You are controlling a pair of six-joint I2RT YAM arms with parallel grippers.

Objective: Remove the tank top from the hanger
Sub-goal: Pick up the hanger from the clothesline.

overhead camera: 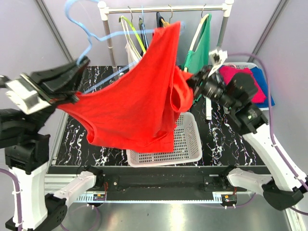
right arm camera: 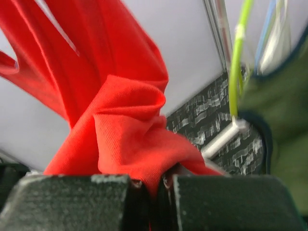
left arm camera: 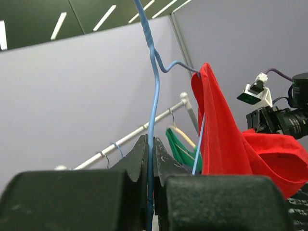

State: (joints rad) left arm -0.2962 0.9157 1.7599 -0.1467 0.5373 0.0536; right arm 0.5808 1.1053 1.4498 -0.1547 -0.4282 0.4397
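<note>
The robot's right gripper is holding a bunched fold below the strap that is looped over the hanger's end, so it should open, grab the strap (overhead camera: 172, 34) and pull it off.
A red tank top (overhead camera: 139, 106) hangs spread in mid-air over the table, one strap still looped over the end of a light blue wire hanger (overhead camera: 86, 29). My left gripper (overhead camera: 79, 65) is shut on the hanger (left arm camera: 153, 120) wire, which runs up between its fingers (left arm camera: 137, 156). The top (left arm camera: 221, 139) drapes from the hanger's shoulder at the right of the left wrist view. My right gripper (overhead camera: 192, 83) is shut on a bunched fold of the tank top (right arm camera: 130, 139) at its right edge.
Behind stands a clothes rail (overhead camera: 163, 8) holding several hangers with a white top (overhead camera: 131, 50) and a green top (overhead camera: 199, 45). A white perforated basket (overhead camera: 185, 142) lies under the red top. Red and blue folded clothes (overhead camera: 250, 79) lie in a tray at the back right.
</note>
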